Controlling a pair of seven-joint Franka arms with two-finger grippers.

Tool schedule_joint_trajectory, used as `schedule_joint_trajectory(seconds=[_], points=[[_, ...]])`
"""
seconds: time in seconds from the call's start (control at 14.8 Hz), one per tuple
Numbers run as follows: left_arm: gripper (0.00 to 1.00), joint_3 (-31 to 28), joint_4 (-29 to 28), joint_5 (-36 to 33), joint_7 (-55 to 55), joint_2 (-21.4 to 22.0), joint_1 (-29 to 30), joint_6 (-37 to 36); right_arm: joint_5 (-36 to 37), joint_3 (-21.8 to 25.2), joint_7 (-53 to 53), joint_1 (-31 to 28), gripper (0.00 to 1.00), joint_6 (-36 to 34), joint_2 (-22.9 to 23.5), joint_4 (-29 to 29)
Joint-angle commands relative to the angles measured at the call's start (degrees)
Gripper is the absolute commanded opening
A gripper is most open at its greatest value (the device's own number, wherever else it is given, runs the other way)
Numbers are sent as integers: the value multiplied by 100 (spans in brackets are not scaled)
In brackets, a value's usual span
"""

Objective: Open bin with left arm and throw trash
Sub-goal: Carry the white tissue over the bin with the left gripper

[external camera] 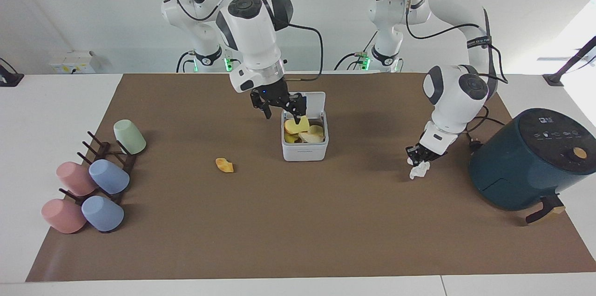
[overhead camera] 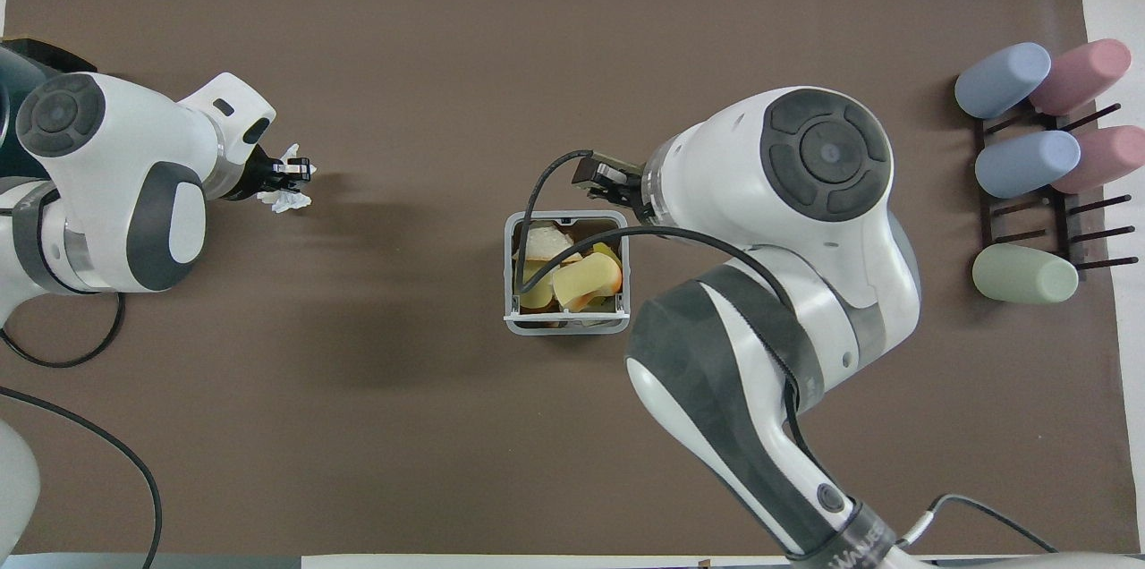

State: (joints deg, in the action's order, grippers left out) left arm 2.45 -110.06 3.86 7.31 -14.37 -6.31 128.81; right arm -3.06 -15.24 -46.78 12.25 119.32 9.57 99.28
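Next, the left gripper drops the white tissue in the bin (overhead camera: 563,285), against the yellow wedge with orange rind.
The bin (external camera: 305,149) stands mid-mat with its lid (external camera: 313,100) up. It holds the yellow wedge with orange rind (external camera: 297,124) on top of other scraps; the wedge also shows in the overhead view (overhead camera: 586,276), inside the bin (overhead camera: 510,283). My right gripper (external camera: 282,111) is open and empty just above the bin's rim; it also shows from overhead (overhead camera: 608,184). My left gripper (external camera: 420,155) is shut on the white tissue (external camera: 419,170), low over the mat beside the air fryer; the overhead view shows both this gripper (overhead camera: 291,178) and the tissue (overhead camera: 284,198). The orange peel bit (external camera: 224,164) lies on the mat, toward the right arm's end from the bin.
The dark teal air fryer (external camera: 531,161) stands at the left arm's end of the mat, its cable near my left arm. A rack of pastel cups (external camera: 93,179) lies at the right arm's end; it also shows in the overhead view (overhead camera: 1038,166).
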Motion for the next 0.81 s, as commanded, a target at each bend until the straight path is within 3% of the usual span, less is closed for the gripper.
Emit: schedule_joint_trajectory(seconds=[0.0,0.13,0.27,0.54,0.74], points=[[0,89,745,421,401,83,-133,-994,156,-23,1036,-477,100,-189,71,-146],[0,194,1414,712,918,83,-300,-1663,672,-32,1442,-714,100,-216,71,-137],[0,465,1688,774,1630,92,-414,-1815,860,-41,1610,-899,100,-233,36,-128],[0,1449,1681,924,2878,268,-520,-1675,799,-50,1971,-1102,100,-540,-201,-119],[0,1548,1182,933,3328,452,-1037,-1185,764,-58,2207,-1338,100,-778,-333,-128]])
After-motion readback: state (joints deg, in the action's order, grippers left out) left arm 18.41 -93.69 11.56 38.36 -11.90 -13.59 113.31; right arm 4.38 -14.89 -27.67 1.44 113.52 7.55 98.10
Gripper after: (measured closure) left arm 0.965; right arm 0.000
